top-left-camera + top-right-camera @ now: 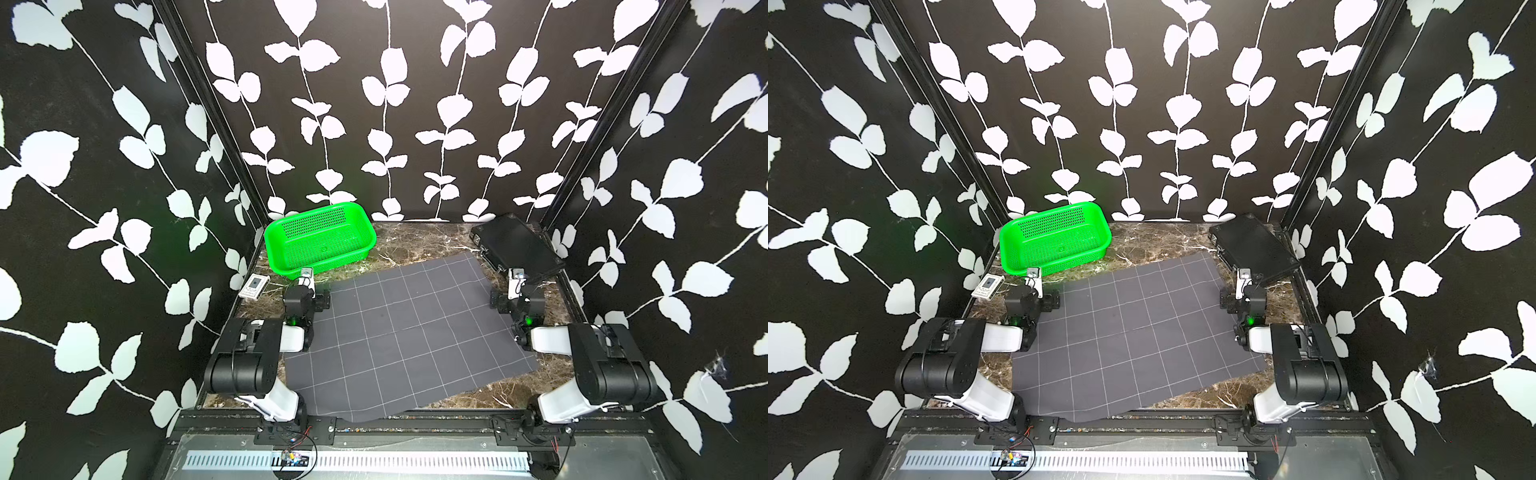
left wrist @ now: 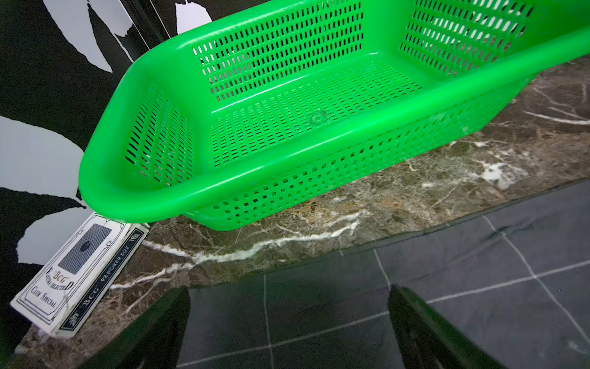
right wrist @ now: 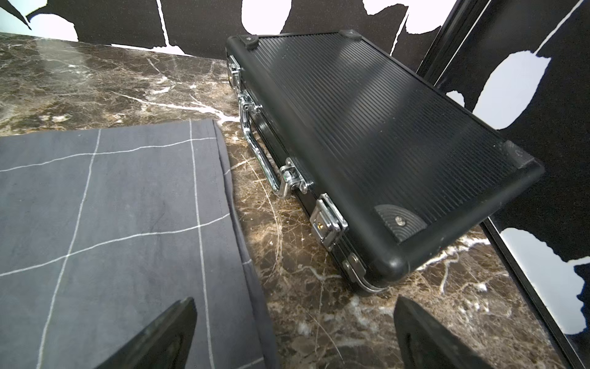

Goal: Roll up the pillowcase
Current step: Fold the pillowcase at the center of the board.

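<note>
The far corner of the pillowcase (image 1: 291, 296) (image 2: 186, 294), closest to the playing-card box and the green basket, will be gripped by my left gripper.
The pillowcase (image 1: 407, 332) (image 1: 1138, 336) is a dark grey cloth with thin white grid lines. It lies flat and slightly turned on the marble table (image 1: 419, 245), and its near edge droops over the table's front. My left gripper (image 2: 289, 298) hovers open over the cloth's far left corner (image 2: 463, 287), with nothing between the fingers. My right gripper (image 3: 295, 303) is open at the cloth's far right edge (image 3: 111, 207). One finger is over the cloth, the other over bare marble. Both arms sit low at the cloth's sides in both top views.
A green perforated basket (image 1: 274, 249) (image 2: 255, 182) stands at the back left, just beyond my left gripper. A white playing-card box (image 1: 254, 286) (image 2: 73, 271) lies at the left edge. A black rigid case (image 1: 515, 245) (image 3: 383, 127) lies at the back right, close to my right gripper.
</note>
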Controlling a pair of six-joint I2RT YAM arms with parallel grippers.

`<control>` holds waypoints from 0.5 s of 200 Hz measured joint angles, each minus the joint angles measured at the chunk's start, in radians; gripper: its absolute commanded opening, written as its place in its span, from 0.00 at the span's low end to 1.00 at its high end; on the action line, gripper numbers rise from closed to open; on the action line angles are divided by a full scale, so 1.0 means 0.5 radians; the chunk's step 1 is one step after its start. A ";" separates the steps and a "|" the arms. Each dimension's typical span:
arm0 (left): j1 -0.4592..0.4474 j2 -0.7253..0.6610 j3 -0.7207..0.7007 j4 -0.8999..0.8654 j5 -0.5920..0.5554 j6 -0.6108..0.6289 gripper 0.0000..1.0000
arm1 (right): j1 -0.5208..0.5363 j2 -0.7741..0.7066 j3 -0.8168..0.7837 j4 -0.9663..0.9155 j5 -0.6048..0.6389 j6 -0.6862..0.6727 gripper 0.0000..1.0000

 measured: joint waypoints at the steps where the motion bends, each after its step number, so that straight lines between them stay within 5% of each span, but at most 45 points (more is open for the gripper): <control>1: 0.000 0.000 0.000 0.000 0.000 0.000 0.99 | 0.000 0.000 0.000 0.000 0.000 0.000 0.99; 100: 0.000 -0.037 0.002 -0.053 0.027 0.008 0.99 | 0.000 0.000 0.001 0.000 -0.009 -0.001 0.99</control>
